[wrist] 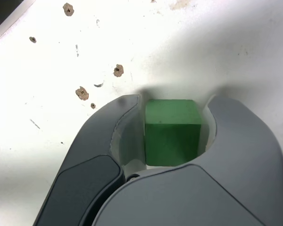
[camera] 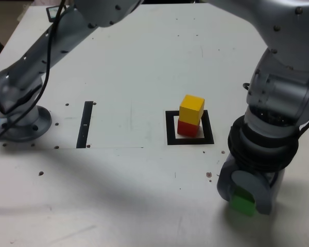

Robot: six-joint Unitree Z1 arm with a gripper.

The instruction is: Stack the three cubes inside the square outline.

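Next, I release the green cube from my gripper on top of the yellow cube (camera: 192, 94), which will complete the stack over the red cube.
A yellow cube (camera: 191, 109) sits on a red cube (camera: 188, 127) inside the black square outline (camera: 171, 128), the yellow one turned slightly. The green cube (camera: 243, 201) is held in my gripper near the front, at the exterior view's right, well apart from the outline. My gripper (camera: 244, 195) points down over it. In the wrist view the green cube (wrist: 172, 134) fills the space between the two grey jaws of the gripper (wrist: 174, 106), which press in on both its sides.
A narrow black strip (camera: 85, 124) lies flat to the exterior view's left of the outline. The arm's base (camera: 20, 123) stands at the far left with a black cable (camera: 46, 62) along the arm. Small brown marks (wrist: 81, 92) dot the tabletop.
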